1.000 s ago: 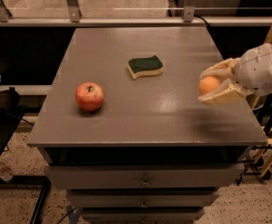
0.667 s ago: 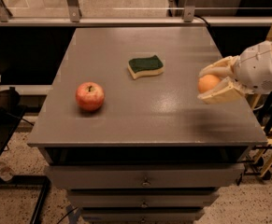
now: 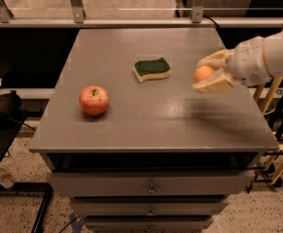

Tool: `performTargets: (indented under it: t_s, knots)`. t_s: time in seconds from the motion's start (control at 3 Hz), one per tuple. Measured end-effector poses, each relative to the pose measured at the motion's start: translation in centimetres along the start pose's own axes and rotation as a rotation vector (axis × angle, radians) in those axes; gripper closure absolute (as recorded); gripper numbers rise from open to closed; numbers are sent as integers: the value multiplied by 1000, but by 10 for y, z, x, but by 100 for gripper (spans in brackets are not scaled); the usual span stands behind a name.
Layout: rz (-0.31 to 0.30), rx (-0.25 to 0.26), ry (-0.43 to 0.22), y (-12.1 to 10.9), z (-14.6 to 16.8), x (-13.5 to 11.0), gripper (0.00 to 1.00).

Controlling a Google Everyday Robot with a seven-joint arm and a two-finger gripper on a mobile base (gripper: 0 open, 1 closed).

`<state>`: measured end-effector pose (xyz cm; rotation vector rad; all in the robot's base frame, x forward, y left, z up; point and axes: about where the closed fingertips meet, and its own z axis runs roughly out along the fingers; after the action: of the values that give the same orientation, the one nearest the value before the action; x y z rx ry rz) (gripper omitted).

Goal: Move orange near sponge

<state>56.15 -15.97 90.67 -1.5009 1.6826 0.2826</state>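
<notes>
The robot's gripper should release the orange on the grey table [image 3: 178,74], beside the end of the sponge that faces the wooden poles. The orange is now held above the table.
The orange [image 3: 203,74] is small, round and plain orange. It sits between the pale fingers of my gripper [image 3: 206,74], which comes in from the right and is shut on it above the right side of the grey table [image 3: 150,120]. The sponge [image 3: 152,69], dark green on top with a pale yellow base, lies flat on the table to the left of the gripper, a short gap away.
A red-yellow apple [image 3: 94,100] sits on the left part of the table. The table has drawers [image 3: 150,186] below its front edge. A metal railing [image 3: 131,21] runs behind it. Wooden poles [image 3: 282,130] stand at the right.
My gripper has carried the orange a little to the left and slightly toward the back of the table, closer to the sponge. The sponge and the apple have not moved.
</notes>
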Motion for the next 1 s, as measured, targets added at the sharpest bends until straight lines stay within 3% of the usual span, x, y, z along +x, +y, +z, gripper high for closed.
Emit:
performTargets:
  t_s: [0.33,1.0]
  knots:
    - [39,12,20,-29,41,-6,100]
    - [184,126,42,-63,89,0,100]
